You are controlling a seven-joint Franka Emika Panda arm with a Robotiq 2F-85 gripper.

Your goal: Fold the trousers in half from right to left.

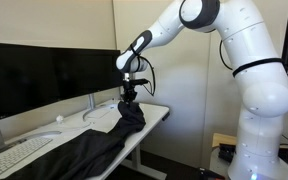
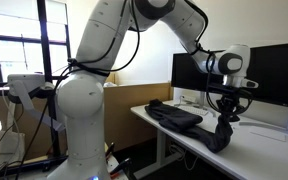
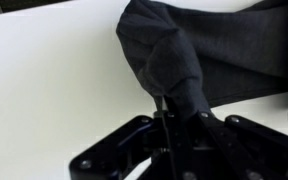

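Next, my gripper releases the bunched fold, now lifted above the white desk, on the flat end of the trousers (image 1: 30, 167) next to the white keyboard.
The trousers (image 1: 94, 145) are a dark charcoal garment spread along the white desk (image 1: 156, 113). My gripper (image 1: 130, 97) is shut on one end of them and holds that end lifted above the desk, so the cloth hangs down in a bunch (image 2: 222, 133). In the wrist view the pinched cloth (image 3: 169, 60) rises from between the shut fingers of the gripper (image 3: 167, 105), over the white desk (image 3: 44, 80). The rest of the trousers (image 2: 174, 115) lies flat near the desk's end.
Black monitors (image 1: 34, 75) stand behind the desk (image 2: 274, 75). A white keyboard (image 1: 14, 152) and a small white mouse (image 1: 58, 117) lie beside the trousers. The desk edge (image 2: 174, 140) drops to the floor near the robot's base (image 2: 79, 140).
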